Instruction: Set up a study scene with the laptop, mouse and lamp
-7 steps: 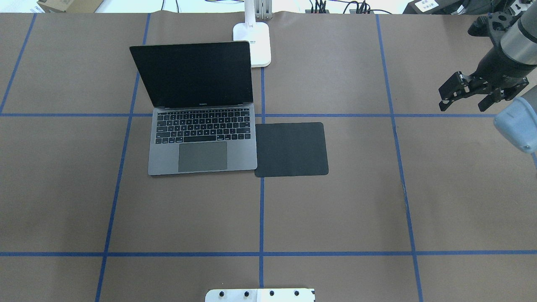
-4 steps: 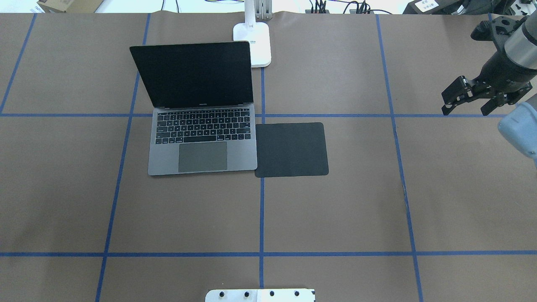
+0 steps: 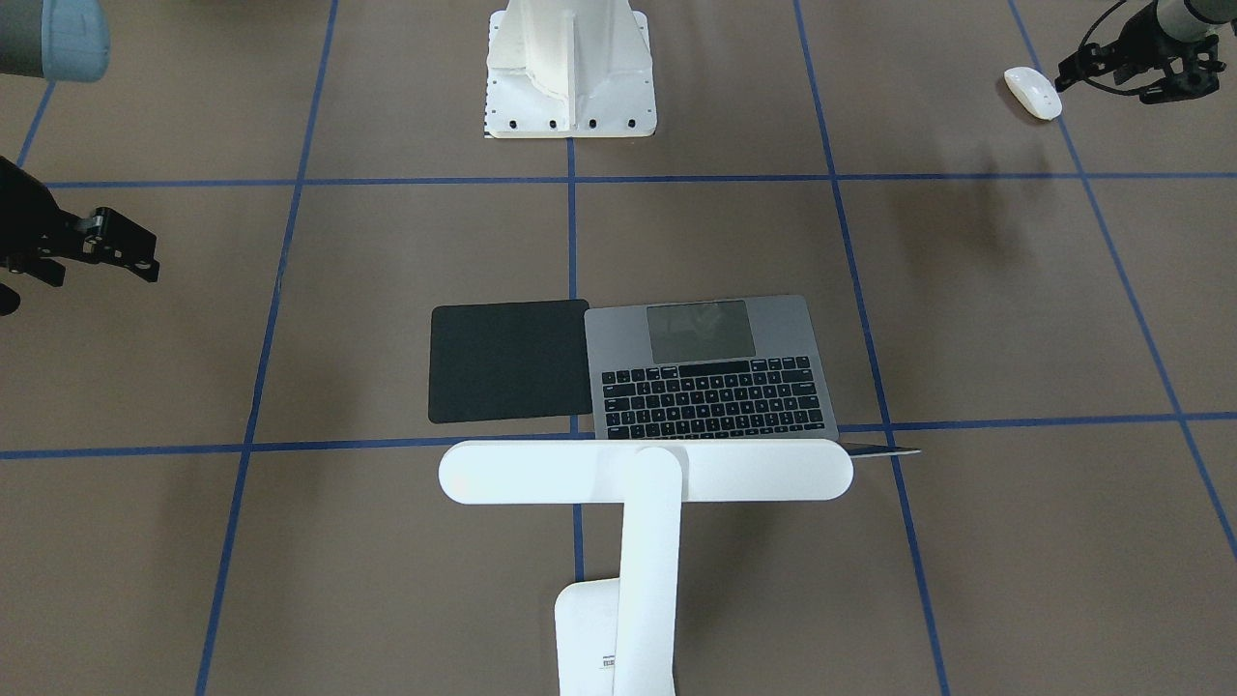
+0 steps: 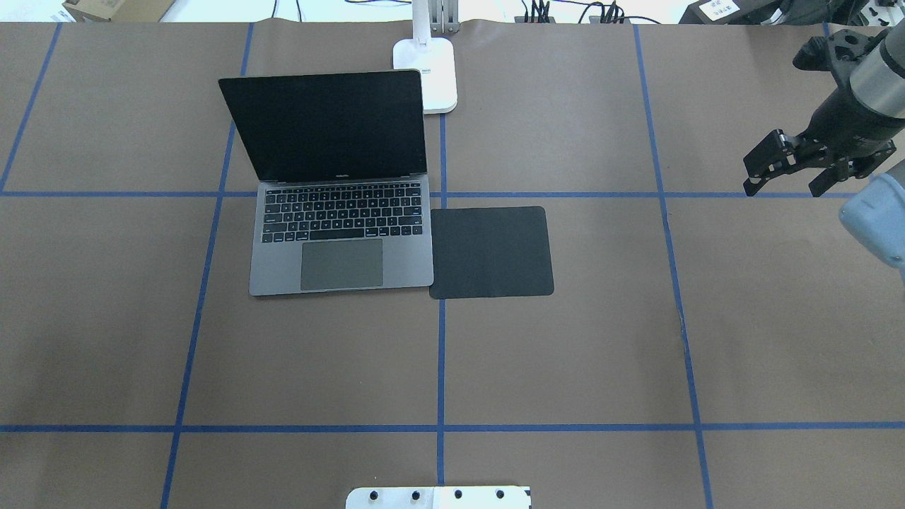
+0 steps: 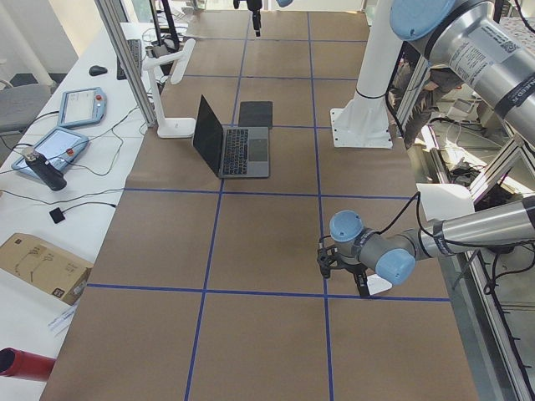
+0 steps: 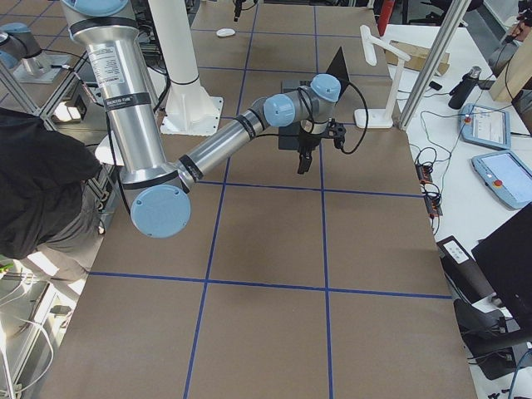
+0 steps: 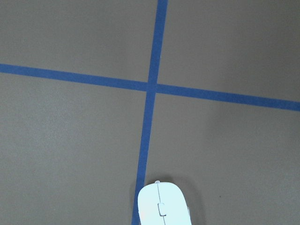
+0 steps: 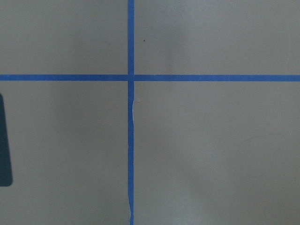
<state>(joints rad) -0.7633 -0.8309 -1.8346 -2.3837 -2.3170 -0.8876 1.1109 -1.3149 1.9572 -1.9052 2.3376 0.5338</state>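
Observation:
The robot's left gripper should close on the long sides of the white mouse (image 3: pixel 1035 97) (image 7: pixel 164 213), with its fingers near the mouse's scroll wheel.
The laptop (image 4: pixel 339 244) stands open left of the table's centre, with a dark screen. The lamp (image 3: pixel 646 471) stands behind it, its base (image 4: pixel 433 71) at the far edge and its bar high above that edge. The white mouse (image 3: pixel 1032 93) lies on the table near the robot's left side, out of the overhead view. It shows at the bottom edge of the left wrist view (image 7: pixel 161 208). My left gripper (image 3: pixel 1111 85) hovers beside the mouse, apart from it, and looks open. My right gripper (image 4: pixel 785 189) is open and empty, above the table at the far right.
A square black mat (image 4: pixel 491 252) lies flat against the laptop's right side. The white bolted pedestal (image 3: pixel 570 68) stands at the near middle edge. Blue tape lines grid the brown table. Tablets and cables lie beyond the far edge (image 5: pixel 58 146).
My right gripper has drifted a little to the right, still open. The laptop, lamp and mat have not moved.

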